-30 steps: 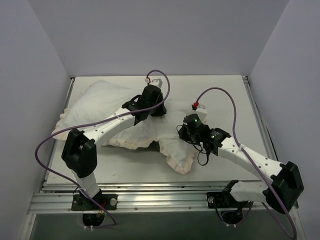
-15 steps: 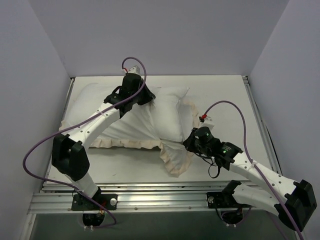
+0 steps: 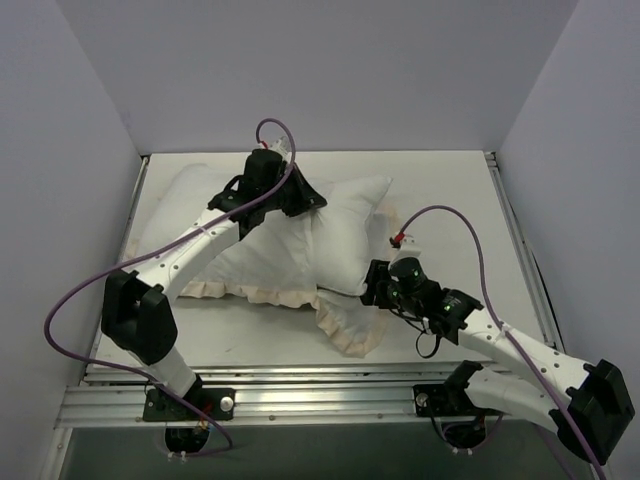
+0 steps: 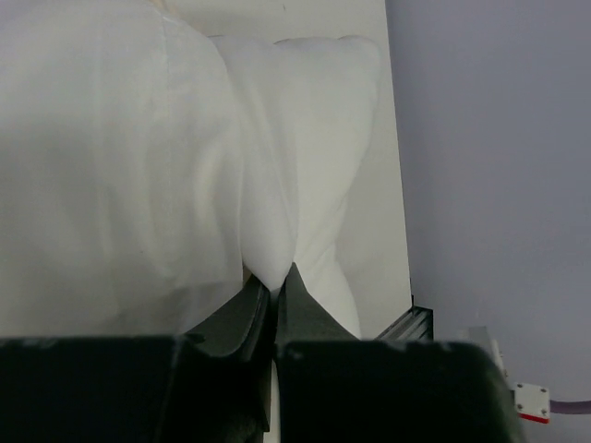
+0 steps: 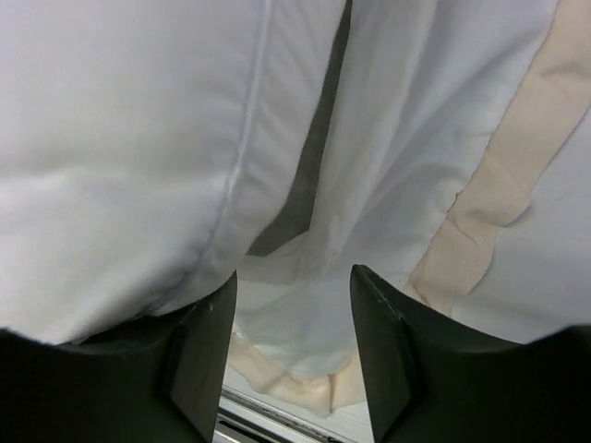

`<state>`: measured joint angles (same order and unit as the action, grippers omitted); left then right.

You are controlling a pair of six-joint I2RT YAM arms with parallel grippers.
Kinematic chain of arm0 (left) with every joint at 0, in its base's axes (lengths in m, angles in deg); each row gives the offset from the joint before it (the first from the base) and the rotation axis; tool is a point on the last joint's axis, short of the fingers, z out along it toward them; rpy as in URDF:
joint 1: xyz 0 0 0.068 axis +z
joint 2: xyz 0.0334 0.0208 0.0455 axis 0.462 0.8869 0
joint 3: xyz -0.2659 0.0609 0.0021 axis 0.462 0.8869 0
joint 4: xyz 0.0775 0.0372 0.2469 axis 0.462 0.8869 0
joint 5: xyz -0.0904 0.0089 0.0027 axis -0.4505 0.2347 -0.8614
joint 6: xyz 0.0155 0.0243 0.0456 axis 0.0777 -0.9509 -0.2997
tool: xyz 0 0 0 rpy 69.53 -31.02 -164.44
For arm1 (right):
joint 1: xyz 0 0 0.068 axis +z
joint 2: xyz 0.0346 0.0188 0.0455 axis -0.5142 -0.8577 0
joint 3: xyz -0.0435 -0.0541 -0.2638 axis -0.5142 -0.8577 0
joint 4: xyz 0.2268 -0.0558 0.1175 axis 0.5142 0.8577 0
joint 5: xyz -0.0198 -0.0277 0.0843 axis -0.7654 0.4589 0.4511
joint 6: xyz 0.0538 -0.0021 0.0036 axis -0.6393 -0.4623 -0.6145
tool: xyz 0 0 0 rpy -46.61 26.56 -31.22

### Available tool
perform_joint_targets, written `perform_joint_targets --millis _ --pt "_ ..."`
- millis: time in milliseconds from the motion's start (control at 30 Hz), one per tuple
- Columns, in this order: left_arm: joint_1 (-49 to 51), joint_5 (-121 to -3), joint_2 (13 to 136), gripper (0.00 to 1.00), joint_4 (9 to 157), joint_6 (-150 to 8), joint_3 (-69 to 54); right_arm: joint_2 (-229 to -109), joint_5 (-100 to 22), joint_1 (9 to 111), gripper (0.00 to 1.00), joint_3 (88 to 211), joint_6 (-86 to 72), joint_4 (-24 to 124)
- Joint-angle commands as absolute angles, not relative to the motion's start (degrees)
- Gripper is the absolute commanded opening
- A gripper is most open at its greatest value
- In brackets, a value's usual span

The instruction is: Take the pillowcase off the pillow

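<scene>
The pillowcase's thin frilled flap beside the plump pillow lies between my right gripper's open fingers, so I need to move over and pinch the pillow's near corner (image 3: 346, 278) first.
The pillowcase (image 3: 240, 265) lies white side up on the table, its cream frill (image 3: 350, 335) at the front. The plump white pillow (image 3: 350, 235) sticks out of it to the right. My left gripper (image 3: 308, 197) is shut on a fold at the pillow's back edge and holds it raised. In the left wrist view, the jaws (image 4: 274, 281) pinch bright white pillow (image 4: 323, 138) next to the thinner pillowcase (image 4: 102, 166). My right gripper (image 3: 375, 290) is open and empty. Its wrist view (image 5: 291, 332) shows pillow (image 5: 120, 120), pillowcase (image 5: 416, 120) and frill (image 5: 517, 138), with a dark gap between.
The white table (image 3: 450, 190) stands between lilac walls at the left, back and right. A metal rail (image 3: 300, 400) runs along the near edge by the arm bases. Purple cables loop above both arms.
My left gripper has moved up with the white fold. More of the pillow now shows to the right. My right gripper has drawn back toward the front.
</scene>
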<state>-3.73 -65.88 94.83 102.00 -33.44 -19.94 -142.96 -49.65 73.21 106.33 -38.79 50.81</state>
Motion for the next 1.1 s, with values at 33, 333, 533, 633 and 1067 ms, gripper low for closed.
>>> perform_joint_targets --millis 33,333,533,633,1067 --pt "-7.55 -71.78 89.03 0.02 95.03 -34.68 -17.81 -137.18 -55.8 71.99 0.5 111.63 -32.71 55.59" --pt "-10.54 -60.28 81.74 0.62 105.84 -45.48 -18.59 -129.85 -48.7 71.02 0.85 116.38 -23.91 60.17" --pt "-8.36 -47.19 72.52 0.94 112.87 -45.06 -14.3 -139.15 -41.21 71.64 1.0 117.09 -23.99 52.88" --pt "-5.03 -41.46 67.69 0.94 116.93 -43.66 -9.3 -144.6 -43.4 71.9 1.0 116.65 -23.47 49.98" --pt "9.67 -52.25 73.27 0.86 100.69 -38.73 11.73 -151.48 -41.04 75.94 0.18 109.0 -27.94 38.99"
